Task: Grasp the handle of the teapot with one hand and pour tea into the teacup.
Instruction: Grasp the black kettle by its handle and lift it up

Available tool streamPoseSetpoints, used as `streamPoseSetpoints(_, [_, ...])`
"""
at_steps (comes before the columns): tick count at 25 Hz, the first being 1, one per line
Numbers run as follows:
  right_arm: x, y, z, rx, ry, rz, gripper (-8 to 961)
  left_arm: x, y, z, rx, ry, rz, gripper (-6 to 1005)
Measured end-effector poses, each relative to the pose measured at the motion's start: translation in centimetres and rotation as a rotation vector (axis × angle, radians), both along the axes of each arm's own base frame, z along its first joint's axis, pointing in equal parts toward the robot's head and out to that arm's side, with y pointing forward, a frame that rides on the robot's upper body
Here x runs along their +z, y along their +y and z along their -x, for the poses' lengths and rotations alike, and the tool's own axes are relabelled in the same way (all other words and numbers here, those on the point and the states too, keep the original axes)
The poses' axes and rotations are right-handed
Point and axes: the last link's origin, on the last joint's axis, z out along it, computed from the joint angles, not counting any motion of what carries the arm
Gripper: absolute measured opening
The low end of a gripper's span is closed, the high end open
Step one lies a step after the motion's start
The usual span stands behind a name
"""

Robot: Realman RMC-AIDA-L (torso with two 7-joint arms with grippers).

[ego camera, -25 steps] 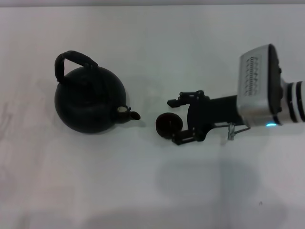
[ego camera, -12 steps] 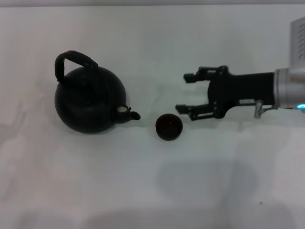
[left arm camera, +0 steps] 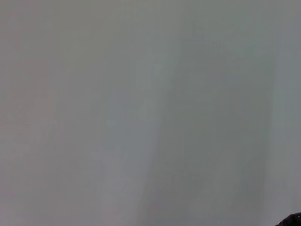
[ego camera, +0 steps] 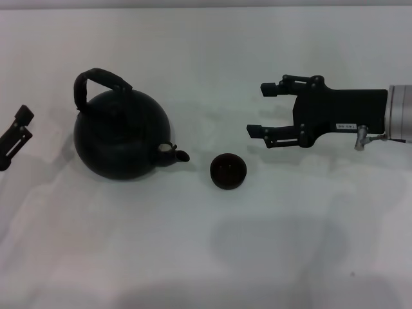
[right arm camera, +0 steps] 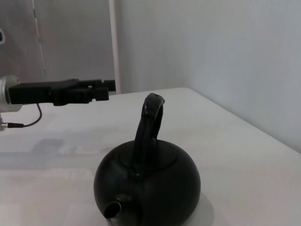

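The upright back part of the handle [ego camera: 80, 94], opposite the spout of the black teapot, is the next place my left gripper will go to and close on.
The large black teapot [ego camera: 119, 138] stands on the white table at the left, its spout [ego camera: 179, 155] pointing at the teacup. Its arched handle [ego camera: 96, 82] rises over the top. The small dark teacup [ego camera: 228, 171] stands just right of the spout. My right gripper [ego camera: 260, 109] is open and empty, up and to the right of the cup. My left gripper [ego camera: 19, 129] is open at the far left edge, a short way from the teapot. The right wrist view shows the teapot [right arm camera: 150, 186], its handle [right arm camera: 148, 125] and the left gripper [right arm camera: 96, 89] beyond it.
The white table [ego camera: 206, 257] spreads around both objects. In the right wrist view a grey wall and a white vertical post [right arm camera: 113, 47] stand behind the table's far edge. The left wrist view shows plain pale surface and a small bit of something dark in the bottom right corner.
My right gripper has drawn back from around the teacup, moving right and farther from me, leaving the cup standing. My left gripper has come into view at the left edge.
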Motion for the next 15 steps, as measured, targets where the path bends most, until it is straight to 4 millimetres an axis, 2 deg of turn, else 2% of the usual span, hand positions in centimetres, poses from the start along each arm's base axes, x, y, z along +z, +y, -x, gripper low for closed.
streamPoseSetpoints(13, [-0.2, -0.3, 0.0, 0.0, 0.05, -0.005, 868, 0.5, 2.9, -0.2, -0.057, 0.031, 0.208, 877])
streamPoseSetpoints(15, [-0.2, -0.3, 0.0, 0.001, 0.049, -0.004, 868, 0.7, 3.8, -0.2, -0.057, 0.039, 0.255, 877])
